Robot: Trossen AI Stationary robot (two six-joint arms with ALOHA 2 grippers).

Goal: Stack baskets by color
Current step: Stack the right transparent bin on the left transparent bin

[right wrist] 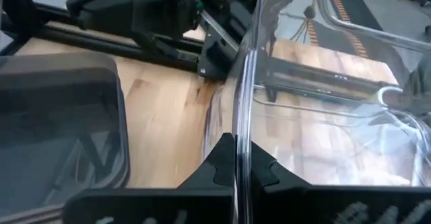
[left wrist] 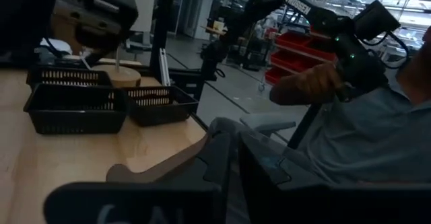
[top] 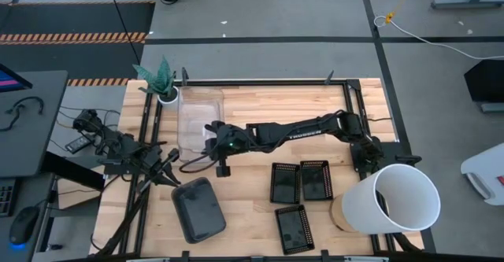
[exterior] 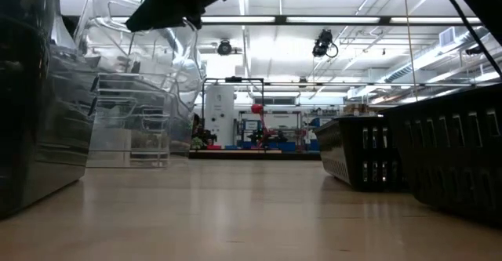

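The clear basket will go down from my right gripper into the other clear basket (top: 223, 124) beyond the smoky grey basket, farther away from the plant pot. The clear basket is now at the table's far side.
A clear basket (top: 199, 120) sits at the far left of the table, and my right gripper (right wrist: 240, 173) is shut on its near wall. In the low view the clear basket (exterior: 133, 96) rises tall under that gripper (exterior: 180, 2). The smoky grey basket (top: 198, 208) lies flat near the front edge. Three black mesh baskets (top: 285, 182) (top: 316, 179) (top: 292, 228) rest on the table right of centre. My left gripper (top: 169, 164) is folded back at the table's left side, slightly open, with nothing between its fingers (left wrist: 222, 163). My right gripper pinches the clear basket's near wall (right wrist: 241, 126) close to the near right corner, one finger inside the basket and one outside. The fingers come from the table's right, slanting down, and lie along the wall. Whether the basket's bottom rests on the table I cannot tell.
A big white-shaded lamp (top: 394, 203) stands on its wooden base at the near right. A small plant pot (top: 165, 95) stands at the far left corner. Black frame rails (top: 260, 81) edge the table. A person in a grey shirt (left wrist: 377, 136) sits beyond the table.
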